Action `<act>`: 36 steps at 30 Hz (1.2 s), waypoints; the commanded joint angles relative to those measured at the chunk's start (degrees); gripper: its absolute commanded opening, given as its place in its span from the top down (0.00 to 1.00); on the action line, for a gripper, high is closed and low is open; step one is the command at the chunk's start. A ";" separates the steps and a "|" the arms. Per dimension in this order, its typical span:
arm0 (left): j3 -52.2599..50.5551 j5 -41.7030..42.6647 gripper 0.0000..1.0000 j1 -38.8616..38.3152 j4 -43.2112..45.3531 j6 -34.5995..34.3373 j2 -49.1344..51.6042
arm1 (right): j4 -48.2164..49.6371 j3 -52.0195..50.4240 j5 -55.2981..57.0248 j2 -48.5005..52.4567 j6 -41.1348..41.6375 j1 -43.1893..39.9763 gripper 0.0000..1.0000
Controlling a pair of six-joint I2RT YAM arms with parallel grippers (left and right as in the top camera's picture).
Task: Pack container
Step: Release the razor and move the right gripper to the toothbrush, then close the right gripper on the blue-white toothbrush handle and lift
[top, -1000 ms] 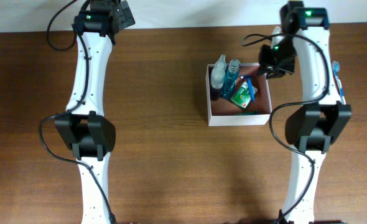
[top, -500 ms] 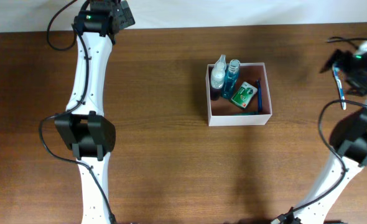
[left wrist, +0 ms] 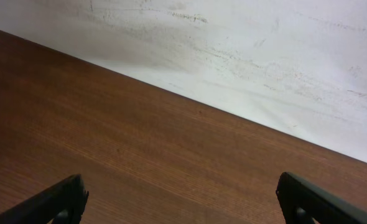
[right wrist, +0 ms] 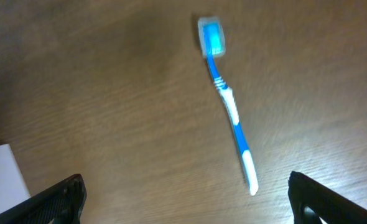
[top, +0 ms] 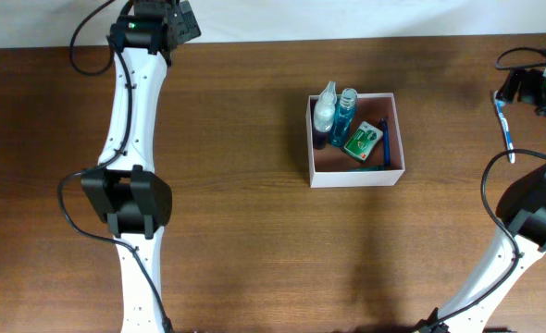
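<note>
My right gripper should close on the blue part of the toothbrush's handle (top: 508, 139) (right wrist: 239, 133), between the white middle and the white end of the handle.
The container (top: 356, 177), a square white-walled box with a pinkish floor, sits right of the table's centre. Inside it are a spray bottle (top: 325, 113), a blue bottle (top: 346, 111) and a green-and-white soap box (top: 364, 141). A blue-and-white toothbrush (top: 505, 122) lies on the wood far to the right. My right gripper (right wrist: 186, 202) hangs open above the table, with the toothbrush (right wrist: 229, 102) ahead of its fingers and untouched. My left gripper (left wrist: 183, 202) is open over bare wood at the back left, holding nothing.
A white wall (left wrist: 264, 50) runs along the table's back edge, just beyond the left gripper. The container's white corner (right wrist: 3, 174) shows at the lower left of the right wrist view. Brown wood (top: 254, 250) stretches between both arms.
My right arm has swung from over the container out to the far right edge, above the toothbrush, and its jaws have opened. The left arm has not moved.
</note>
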 commanded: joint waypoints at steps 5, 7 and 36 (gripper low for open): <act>0.42 0.20 0.01 0.02 0.07 -0.52 0.28 | 2.73 -1.81 2.93 4.39 -7.26 0.22 0.01; 0.42 0.20 0.01 0.02 0.07 -0.52 0.26 | 3.45 -1.81 6.64 5.51 -7.41 0.20 0.01; 0.42 0.20 0.01 0.02 0.07 -0.52 0.26 | 9.16 -12.22 9.29 10.27 -10.12 -0.17 0.23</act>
